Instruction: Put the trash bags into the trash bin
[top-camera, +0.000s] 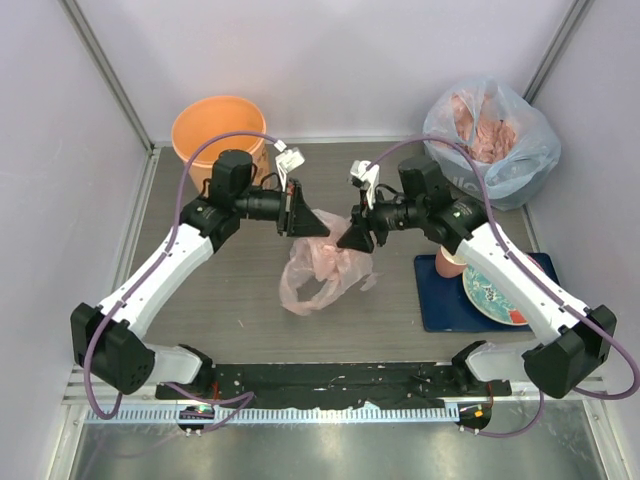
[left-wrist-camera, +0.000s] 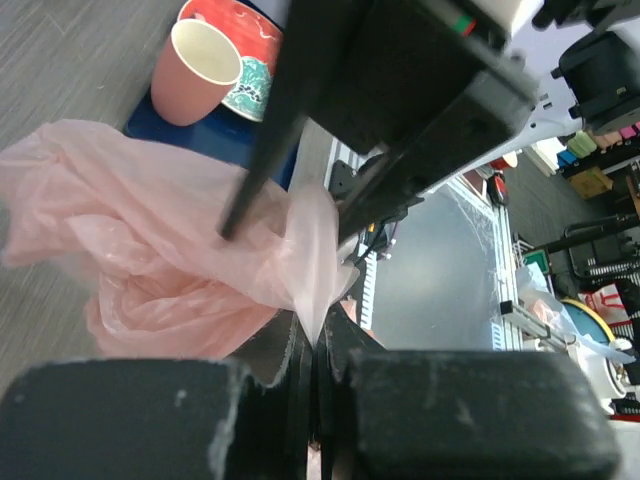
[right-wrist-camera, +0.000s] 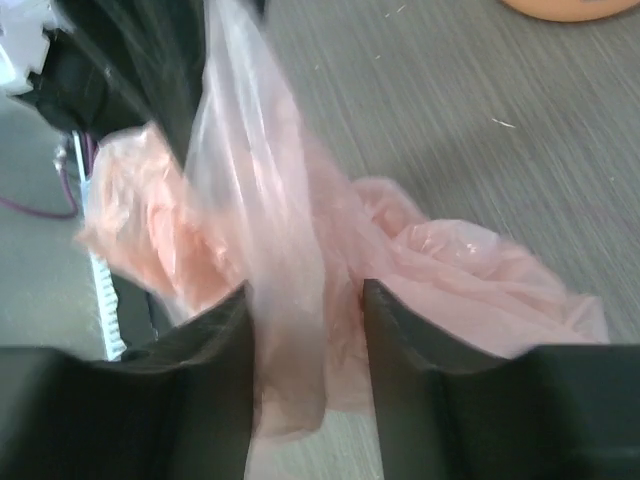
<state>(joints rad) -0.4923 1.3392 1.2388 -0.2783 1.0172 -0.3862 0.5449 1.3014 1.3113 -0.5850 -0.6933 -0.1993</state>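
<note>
My left gripper already holds the trash bag (top-camera: 332, 219), so my right gripper should close on it next and the two should then stretch it between them, because the bag hangs bunched where my grippers meet.
The pale-pink trash bag (top-camera: 318, 272) hangs crumpled over the table's middle, its top lifted between the two grippers. My left gripper (top-camera: 308, 224) is shut on a thin fold of the bag (left-wrist-camera: 312, 250), pinched between its jaws. My right gripper (top-camera: 356, 237) is open; a strip of the bag (right-wrist-camera: 285, 250) hangs between its fingers (right-wrist-camera: 405, 330), which stand apart around it. The rest of the bag (right-wrist-camera: 470, 270) hangs above the table. The orange trash bin (top-camera: 218, 125) stands at the back left, behind the left arm, and its rim edge (right-wrist-camera: 570, 6) shows in the right wrist view.
A bluish-clear sack (top-camera: 495, 135) stuffed with pink plastic stands at the back right. A blue mat (top-camera: 440, 305) at the right holds a patterned plate (top-camera: 492, 295) and a small pink cup (left-wrist-camera: 195, 70). Walls enclose the table on both sides and at the back.
</note>
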